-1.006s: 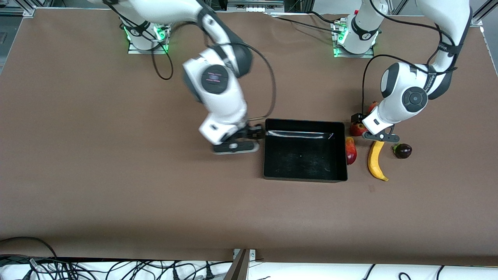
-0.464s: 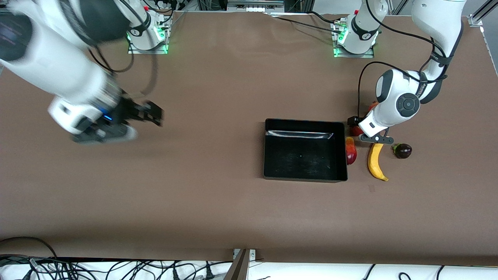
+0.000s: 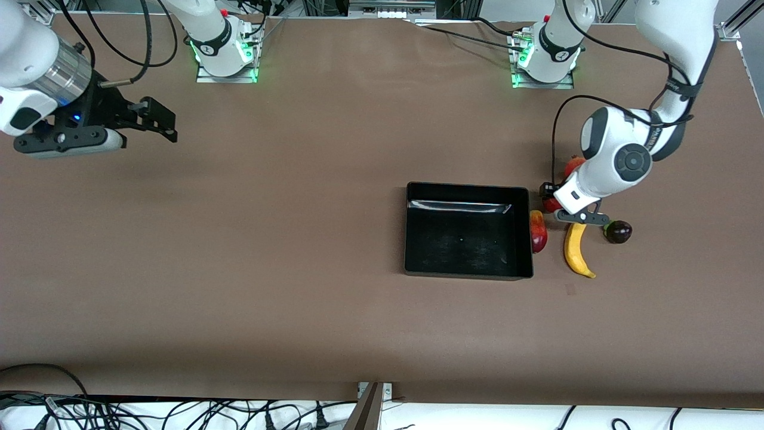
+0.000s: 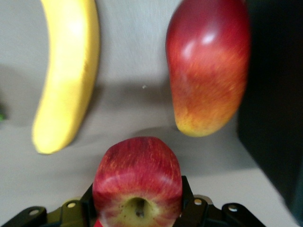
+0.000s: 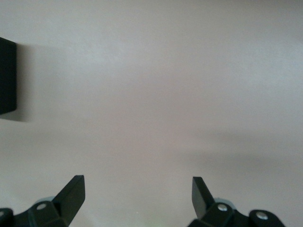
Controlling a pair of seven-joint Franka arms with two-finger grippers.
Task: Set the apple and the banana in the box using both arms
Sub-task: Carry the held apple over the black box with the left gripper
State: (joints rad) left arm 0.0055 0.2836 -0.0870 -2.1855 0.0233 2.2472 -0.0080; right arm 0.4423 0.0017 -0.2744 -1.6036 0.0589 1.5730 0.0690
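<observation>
The robot's left gripper needs to release the apple inside the black box (image 3: 485, 212) in the half nearer the robot, slightly toward the elongated red-yellow fruit.
My left gripper (image 3: 550, 199) is shut on the apple (image 3: 549, 205), low over the table beside the box (image 3: 468, 272). In the left wrist view the apple (image 4: 137, 184) sits between the black fingers (image 4: 187, 203), stem dimple toward the camera. The banana (image 3: 575, 251) lies on the table just nearer to the front camera than the apple; it also shows in the left wrist view (image 4: 68, 75). The black box is empty, its wall in the left wrist view (image 4: 274, 94). My right gripper (image 3: 167, 125) is open and empty over bare table at the right arm's end, as the right wrist view (image 5: 137, 191) shows.
An elongated red-yellow fruit (image 3: 538, 232) lies against the box's outer wall, next to the banana (image 4: 208, 66). A uniformly red round fruit (image 3: 574, 162) lies beside the left arm's wrist. A dark purple fruit (image 3: 618, 231) lies beside the banana. A box corner (image 5: 7, 75) shows in the right wrist view.
My right arm has swung from beside the box to the right arm's end of the table. My left gripper has stayed at the apple, shifting only slightly.
</observation>
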